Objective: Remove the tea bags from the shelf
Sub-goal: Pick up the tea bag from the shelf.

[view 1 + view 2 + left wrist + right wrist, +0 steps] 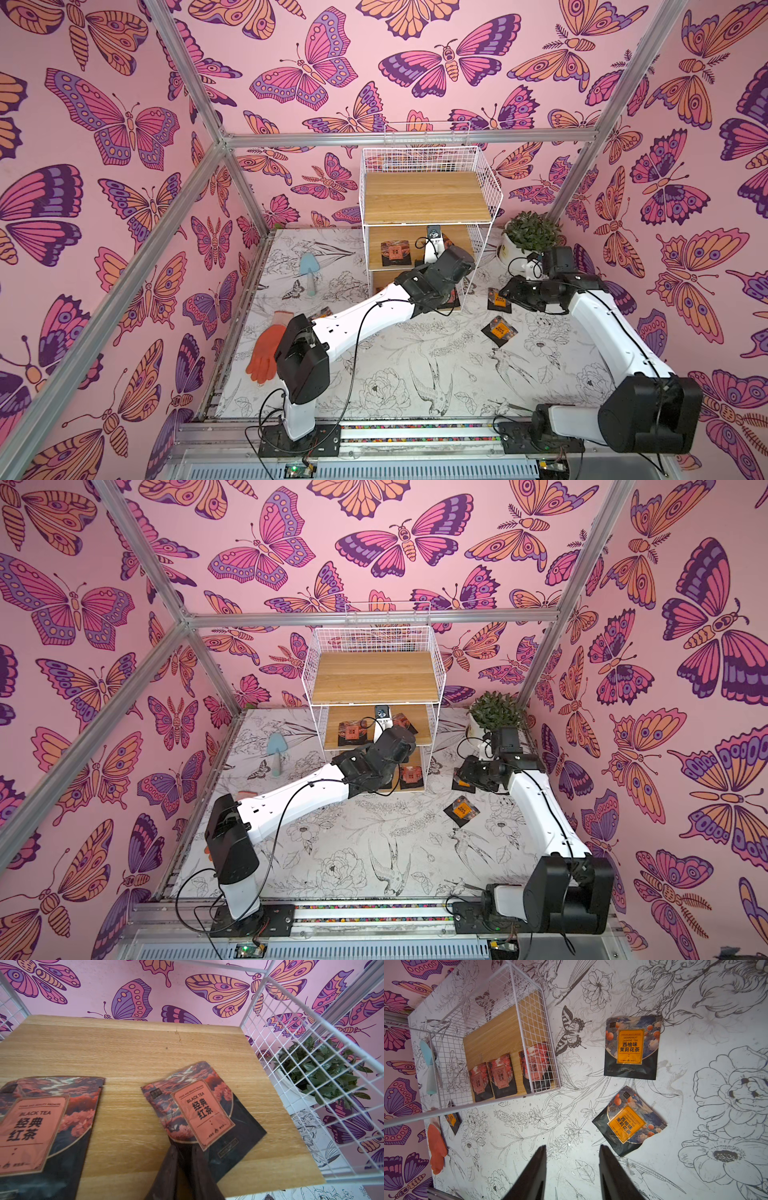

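The left gripper holds only the side edge of the tilted black-tea bag, so it should open, straddle the bag and pinch its middle point(208, 1130) before lifting the bag out.
My left gripper point(184, 1147) reaches into the middle tier of the white wire shelf point(428, 195) and is shut on the lower edge of a reddish-pink black-tea bag point(199, 1109), which lies tilted on the wooden board point(135, 1053). A second reddish tea bag point(41, 1126) lies flat beside it. Three more reddish tea bags point(503, 1075) sit on the bottom tier. My right gripper point(572, 1147) hangs open and empty over the table, close to two orange-label tea bags point(632, 1047) point(629, 1122). A third orange one point(452, 1122) lies near the glove.
A potted plant in a white pot point(528, 237) stands right of the shelf, behind the right arm. An orange glove point(266, 349) and a blue trowel point(308, 270) lie on the left of the floral table. The top tier's board point(424, 199) holds nothing.
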{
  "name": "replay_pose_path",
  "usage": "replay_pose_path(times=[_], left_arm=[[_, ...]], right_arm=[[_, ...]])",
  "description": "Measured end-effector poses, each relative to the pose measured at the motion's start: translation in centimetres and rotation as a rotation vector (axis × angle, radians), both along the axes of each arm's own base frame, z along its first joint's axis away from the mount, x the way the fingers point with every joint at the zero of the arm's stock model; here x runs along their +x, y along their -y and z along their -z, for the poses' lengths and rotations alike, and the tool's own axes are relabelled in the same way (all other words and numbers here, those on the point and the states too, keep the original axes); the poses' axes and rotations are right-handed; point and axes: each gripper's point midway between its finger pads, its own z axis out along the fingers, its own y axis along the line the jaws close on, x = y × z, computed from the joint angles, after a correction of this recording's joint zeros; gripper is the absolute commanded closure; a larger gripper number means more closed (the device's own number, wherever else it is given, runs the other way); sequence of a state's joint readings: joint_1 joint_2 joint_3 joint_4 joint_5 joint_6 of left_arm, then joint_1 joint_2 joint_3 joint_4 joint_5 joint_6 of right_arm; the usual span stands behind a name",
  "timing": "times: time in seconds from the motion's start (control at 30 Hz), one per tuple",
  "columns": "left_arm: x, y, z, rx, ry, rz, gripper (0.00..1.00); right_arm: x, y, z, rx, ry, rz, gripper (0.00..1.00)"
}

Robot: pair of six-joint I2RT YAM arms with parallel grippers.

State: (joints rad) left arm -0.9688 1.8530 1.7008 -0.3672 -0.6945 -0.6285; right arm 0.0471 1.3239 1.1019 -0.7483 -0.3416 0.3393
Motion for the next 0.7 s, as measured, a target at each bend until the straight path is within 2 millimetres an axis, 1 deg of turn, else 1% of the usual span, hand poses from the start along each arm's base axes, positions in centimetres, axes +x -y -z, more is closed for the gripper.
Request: replay_pose_path(times=[0.2, 0.33, 0.37, 0.43, 0.6, 0.7], left_arm=[[-0.5, -0.9, -0.1, -0.006, -0.009, 0.004, 0.91], [-0.5, -1.2, -0.1, -0.004, -0.015, 0.003, 0.9], [-0.5, -1.2, -0.1, -0.003, -0.016, 0.003, 0.87], [-0.4, -1.3, -0.1, -0.003, -0.015, 0.003, 0.74], [-0.5, -1.4, -0.2, 0.005, -0.013, 0.008, 0.52], [-0.5, -1.4, -0.3, 0.014, -0.011, 0.012, 0.43]], right_arm=[[0.0, 0.0, -0.1, 0.004, 0.002, -0.001, 0.54], [0.1, -0.1, -0.1, 0.006, 0.004, -0.001, 0.54], [0.1, -0.1, -0.1, 0.007, 0.005, -0.002, 0.54], [0.1, -0.1, -0.1, 0.008, 0.005, -0.002, 0.54], [0.2, 0.0, -0.2, 0.01, 0.007, 0.001, 0.54], [0.2, 0.1, -0.1, 0.011, 0.007, 0.002, 0.54]])
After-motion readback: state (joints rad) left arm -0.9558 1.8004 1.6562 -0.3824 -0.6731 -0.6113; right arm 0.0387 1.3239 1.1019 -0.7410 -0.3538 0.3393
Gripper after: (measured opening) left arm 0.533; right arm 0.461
